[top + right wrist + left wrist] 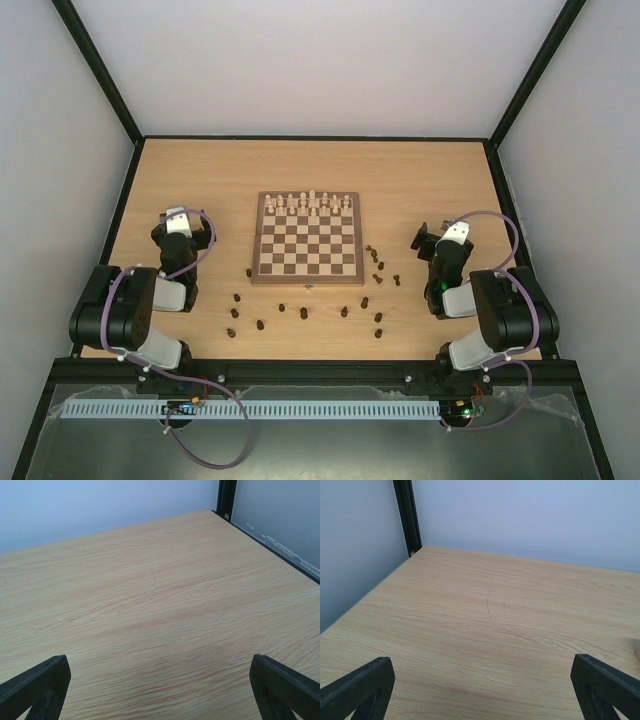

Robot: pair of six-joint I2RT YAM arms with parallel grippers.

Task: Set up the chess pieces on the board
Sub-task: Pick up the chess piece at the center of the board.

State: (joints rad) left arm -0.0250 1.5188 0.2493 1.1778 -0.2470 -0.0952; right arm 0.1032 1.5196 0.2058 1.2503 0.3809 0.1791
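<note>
My right gripper will close on the top of the dark brown chess piece (375, 259) beside the board, just in front of the pieces that touch.
The checkered wooden board (307, 240) lies at the table's middle, with pale cream chessmen (310, 203) standing on its far two rows. Several tiny dark brown chess pieces (303, 314) lie scattered on the table in front of the board and by its right side (377, 262). My left gripper (180, 222) is open and empty to the left of the board. My right gripper (436, 238) is open and empty to its right. In both wrist views the fingertips (357, 687) (285, 685) stand wide apart over bare wood, with no piece between them.
The wooden table (200, 180) is boxed by pale walls and black frame posts (407, 515) (226, 497). A white perforated rail (300, 409) and cables run along the near edge by the arm bases.
</note>
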